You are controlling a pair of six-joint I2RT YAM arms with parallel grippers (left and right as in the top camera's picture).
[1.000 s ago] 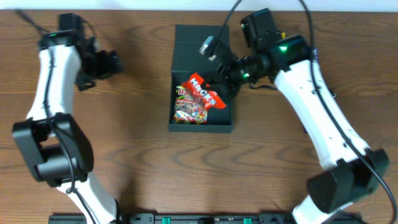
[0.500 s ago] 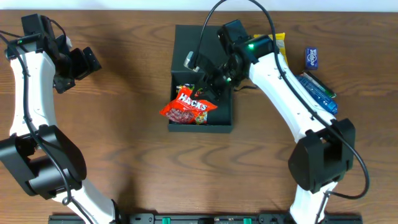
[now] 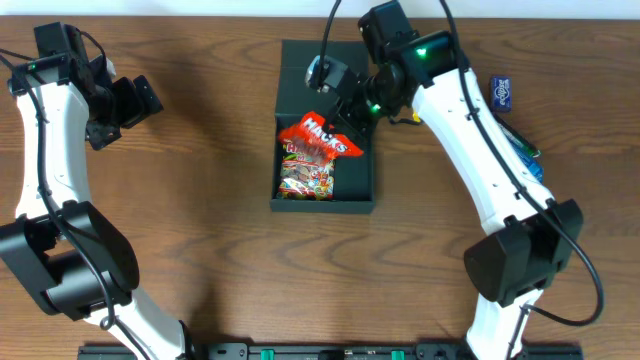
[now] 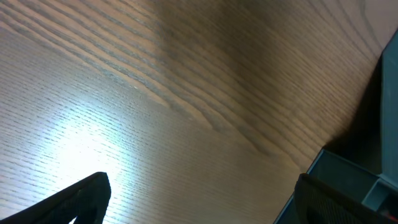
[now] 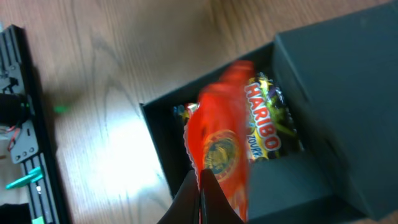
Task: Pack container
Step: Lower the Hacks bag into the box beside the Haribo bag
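Observation:
Next, my right gripper releases the red packet, now hanging over the box's far half, on top of the Haribo packet inside the container [image 3: 318,156] [image 5: 251,140].
The container [image 3: 362,190] is a dark teal square box at the table's middle, its lid flap [image 3: 300,60] open toward the far side. A colourful Haribo packet [image 3: 308,178] lies inside it. My right gripper [image 3: 349,118] is shut on the edge of a red snack packet [image 3: 320,135], which hangs over the box's far half. In the right wrist view my right gripper [image 5: 200,186] pinches that red packet [image 5: 217,143] above the Haribo packet [image 5: 268,127]. My left gripper [image 3: 135,100] is open over bare wood at the far left, well away from the box; its fingertips [image 4: 81,199] hold nothing.
A small blue packet [image 3: 502,92] and a long blue packet [image 3: 522,152] lie on the table at the right, partly under my right arm. A black rail [image 3: 300,352] runs along the table's front edge.
My right gripper has carried the red packet from the box's front left back toward its far right. My left arm swung left a second ago and has stayed still since.

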